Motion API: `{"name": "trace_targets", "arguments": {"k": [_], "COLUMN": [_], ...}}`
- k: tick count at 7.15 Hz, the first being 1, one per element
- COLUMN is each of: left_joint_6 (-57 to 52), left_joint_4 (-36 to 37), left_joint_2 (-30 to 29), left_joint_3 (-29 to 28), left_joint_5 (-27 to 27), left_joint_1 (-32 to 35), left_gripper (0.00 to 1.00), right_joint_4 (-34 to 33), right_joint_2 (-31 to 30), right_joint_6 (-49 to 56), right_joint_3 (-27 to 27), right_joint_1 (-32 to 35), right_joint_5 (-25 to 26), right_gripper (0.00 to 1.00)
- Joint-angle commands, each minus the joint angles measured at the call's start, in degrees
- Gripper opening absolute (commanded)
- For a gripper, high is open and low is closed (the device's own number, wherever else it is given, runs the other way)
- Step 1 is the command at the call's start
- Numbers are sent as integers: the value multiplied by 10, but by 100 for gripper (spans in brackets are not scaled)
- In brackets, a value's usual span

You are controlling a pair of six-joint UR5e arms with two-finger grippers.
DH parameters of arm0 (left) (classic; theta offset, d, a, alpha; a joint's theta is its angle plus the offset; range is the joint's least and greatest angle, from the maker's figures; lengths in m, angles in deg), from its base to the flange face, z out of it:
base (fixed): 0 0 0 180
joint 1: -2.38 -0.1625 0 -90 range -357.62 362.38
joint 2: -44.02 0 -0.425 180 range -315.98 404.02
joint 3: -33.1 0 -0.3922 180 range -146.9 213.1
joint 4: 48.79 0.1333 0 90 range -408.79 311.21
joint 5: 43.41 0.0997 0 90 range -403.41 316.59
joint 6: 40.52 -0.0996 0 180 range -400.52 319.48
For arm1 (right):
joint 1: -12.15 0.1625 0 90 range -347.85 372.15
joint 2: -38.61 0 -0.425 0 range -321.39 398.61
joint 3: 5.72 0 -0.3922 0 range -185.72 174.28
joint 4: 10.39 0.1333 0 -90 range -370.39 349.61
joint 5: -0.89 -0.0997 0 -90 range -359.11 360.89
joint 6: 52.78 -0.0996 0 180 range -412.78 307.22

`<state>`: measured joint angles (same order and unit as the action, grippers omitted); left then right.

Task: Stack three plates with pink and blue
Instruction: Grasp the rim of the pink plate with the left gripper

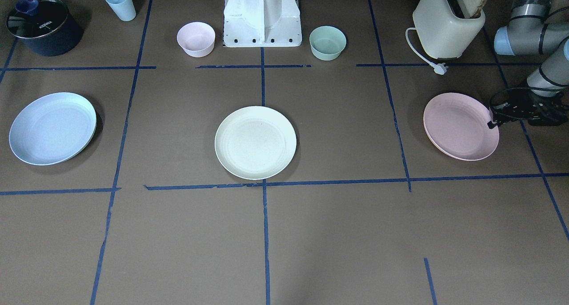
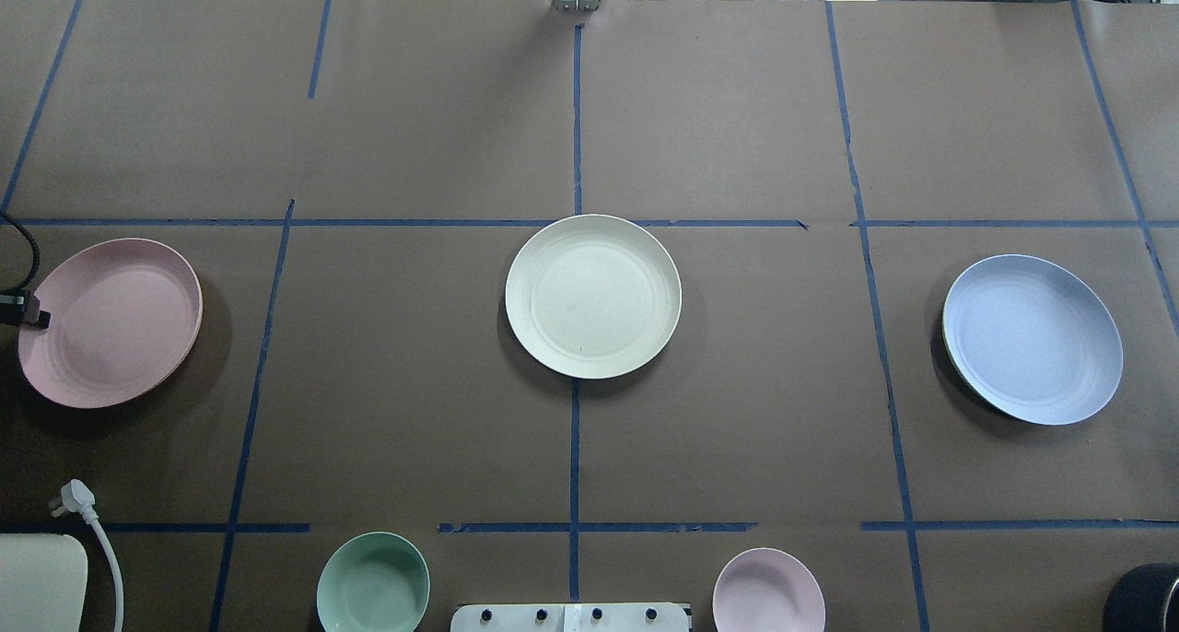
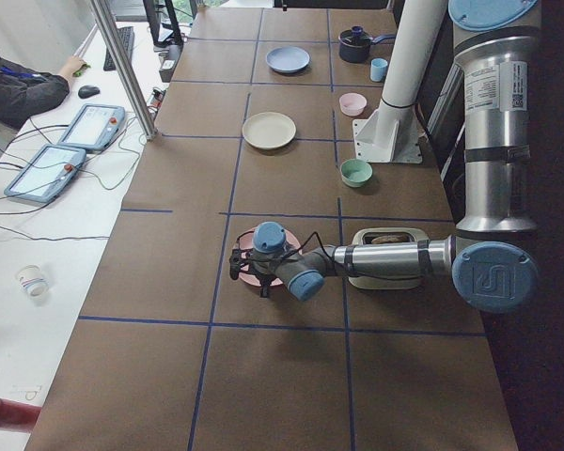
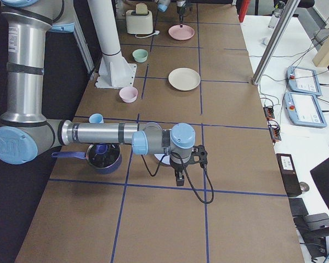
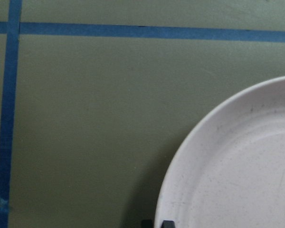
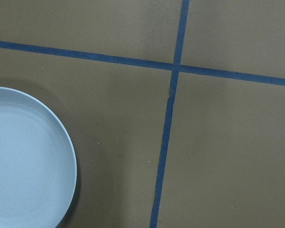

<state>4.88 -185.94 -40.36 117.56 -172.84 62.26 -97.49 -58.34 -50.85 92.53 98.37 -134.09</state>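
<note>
I should use my left gripper to set the pale pink plate down and let go of it on top of the cream-white plate [image 1: 256,142] at the table's centre.
The pale pink plate [image 1: 458,127] lies flat at the table's left end, also in the overhead view [image 2: 110,323]. My left gripper [image 1: 492,120] is at its outer rim. In the left wrist view its two dark fingertips [image 5: 167,223] stand close together on either side of that rim [image 5: 180,156]. The cream-white plate [image 1: 255,142] lies at the centre. The pale blue plate [image 1: 52,128] lies at the right end, also in the right wrist view [image 6: 23,156]. My right gripper [image 4: 179,176] hovers just beyond it, seen only from the side, so I cannot tell its state.
A cream toaster [image 1: 446,27] with its loose plug [image 1: 440,68] stands behind the pink plate. A small pink bowl [image 1: 196,39] and a green bowl [image 1: 327,42] flank the robot base [image 1: 262,18]. A blue cup [image 1: 120,3] and a dark pot [image 1: 42,26] stand behind the blue plate.
</note>
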Motion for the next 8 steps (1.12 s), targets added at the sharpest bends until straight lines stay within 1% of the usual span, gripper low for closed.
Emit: {"name": "trace_targets", "arguments": {"k": [1, 3, 4, 5, 6, 7, 8], "left_joint_6": [39, 168, 230, 270, 277, 278, 282], "left_joint_4": [3, 7, 8, 45, 108, 225, 296], "left_joint_2": [-12, -75, -128, -180, -221, -297, -354], "left_joint_3": [38, 80, 81, 88, 104, 116, 116], "left_joint_5": [-97, -96, -94, -87, -38, 32, 89], "left_joint_1": [6, 5, 1, -32, -74, -119, -185], "left_gripper": [0, 0, 0, 0, 0, 0, 0], "right_joint_4": [0, -1, -1, -1, -1, -1, -1], "right_joint_2": [0, 0, 0, 0, -1, -1, -1], "right_joint_6": [0, 0, 0, 0, 0, 0, -1], "right_joint_3": [0, 0, 0, -2, -2, -2, -2], "right_joint_1": [0, 0, 0, 0, 0, 0, 0], "right_joint_5": [1, 1, 1, 0, 0, 0, 0], "right_gripper": [100, 100, 100, 100, 100, 100, 100]}}
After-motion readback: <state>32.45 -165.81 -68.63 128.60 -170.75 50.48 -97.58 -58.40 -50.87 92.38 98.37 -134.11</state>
